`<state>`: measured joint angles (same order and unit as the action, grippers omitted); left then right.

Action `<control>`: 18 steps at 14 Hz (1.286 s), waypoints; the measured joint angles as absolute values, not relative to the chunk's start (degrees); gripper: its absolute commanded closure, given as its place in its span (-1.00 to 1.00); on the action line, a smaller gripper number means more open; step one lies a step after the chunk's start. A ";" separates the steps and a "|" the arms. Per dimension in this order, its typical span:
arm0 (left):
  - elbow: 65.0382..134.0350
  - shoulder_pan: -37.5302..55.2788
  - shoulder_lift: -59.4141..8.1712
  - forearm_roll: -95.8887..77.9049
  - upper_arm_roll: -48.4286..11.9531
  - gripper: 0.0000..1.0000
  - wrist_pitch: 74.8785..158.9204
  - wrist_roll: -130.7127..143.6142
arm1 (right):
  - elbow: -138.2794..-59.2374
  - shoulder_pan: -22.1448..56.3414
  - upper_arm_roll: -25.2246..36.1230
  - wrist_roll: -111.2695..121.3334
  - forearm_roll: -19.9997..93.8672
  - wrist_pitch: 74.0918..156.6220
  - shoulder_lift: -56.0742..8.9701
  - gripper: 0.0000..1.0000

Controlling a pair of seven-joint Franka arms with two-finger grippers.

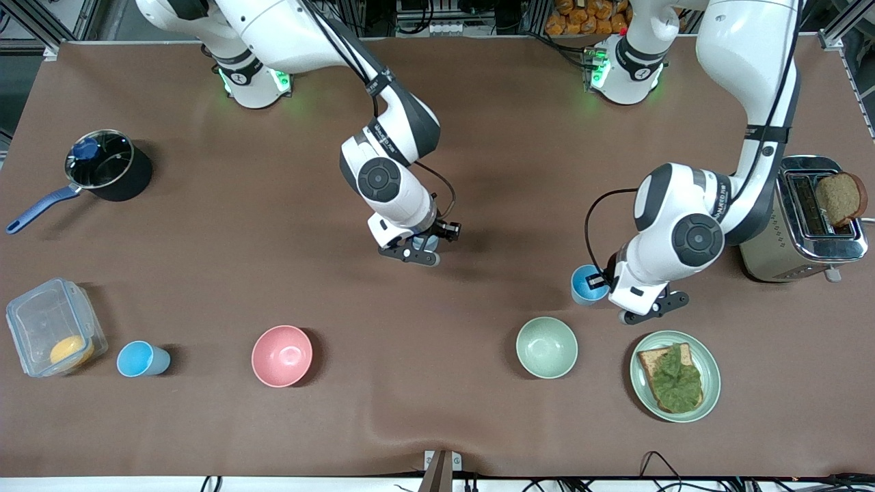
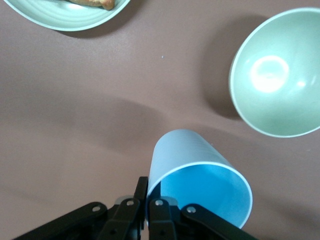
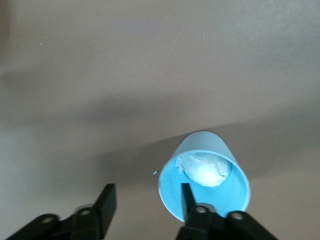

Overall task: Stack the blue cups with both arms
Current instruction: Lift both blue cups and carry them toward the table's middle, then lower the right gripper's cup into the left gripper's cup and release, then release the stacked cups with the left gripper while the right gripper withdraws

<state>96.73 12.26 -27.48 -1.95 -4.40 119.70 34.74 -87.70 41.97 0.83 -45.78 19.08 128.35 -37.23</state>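
Note:
The light-blue cup in my left gripper will be let go inside the blue cup (image 1: pixel 422 237) that is under my right gripper in the middle of the table.
My left gripper (image 2: pixel 147 187) is shut on the rim of a light-blue cup (image 2: pixel 200 180), one finger inside and one outside. In the front view this gripper (image 1: pixel 600 281) and its cup (image 1: pixel 585 287) are just farther from the camera than the pale green bowl. My right gripper (image 3: pixel 146 200) is open; one finger (image 3: pixel 186 199) reaches into a second blue cup (image 3: pixel 205 182) that holds a white crumpled scrap, and the other finger is outside it. That cup (image 1: pixel 429 242) is mostly hidden under the right gripper (image 1: pixel 425 247) at mid-table. A third blue cup (image 1: pixel 140 359) stands toward the right arm's end.
A pink bowl (image 1: pixel 281 355), a pale green bowl (image 1: pixel 547 347) and a plate (image 1: pixel 711 383) with topped toast sit along the near side. A toaster (image 1: pixel 786 232) with bread stands at the left arm's end. A pot (image 1: pixel 109 167) and a clear container (image 1: pixel 41 321) are at the right arm's end.

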 measured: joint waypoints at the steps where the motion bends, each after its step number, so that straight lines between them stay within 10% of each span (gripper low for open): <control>1: 96.05 12.51 -27.47 -2.55 -4.67 1.00 119.70 34.74 | -87.18 41.64 1.66 -45.77 19.07 126.37 -36.62 -1.00; 18: 87.64 32.10 -32.33 -6.11 -14.67 1.00 119.71 57.65 | -85.59 12.71 7.40 5.49 1.53 91.63 -13.70 -1.00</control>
